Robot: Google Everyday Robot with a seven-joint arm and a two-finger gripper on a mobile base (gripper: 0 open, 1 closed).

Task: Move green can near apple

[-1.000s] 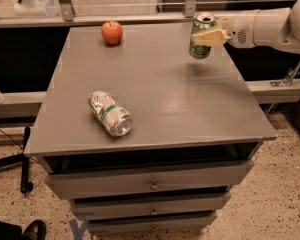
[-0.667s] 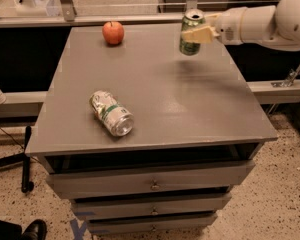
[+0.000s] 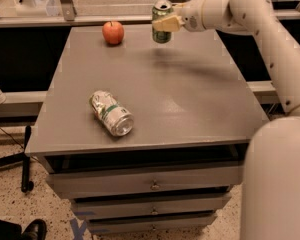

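Note:
The green can will be put down upright on the grey table (image 3: 132,46), close against the side of the apple that faces my gripper.
The green can (image 3: 161,22) is upright, slim and olive-green with a silver top, held in the air above the far part of the grey table (image 3: 190,104). My gripper (image 3: 166,23) is shut on the green can, reaching in from the right on a white arm. The apple (image 3: 113,32) is small, round and red-orange, and stands on the table's far left part, to the left of the can and a short way apart from it.
A silver-white can with a green band (image 3: 111,113) lies on its side at the table's front left. Drawers (image 3: 152,184) sit below the table front. The white arm (image 3: 270,39) spans the right side. A rail (image 3: 90,19) runs behind the table.
My gripper has carried the green can to the left along the far edge, closer to the apple. The apple and the lying can have not moved.

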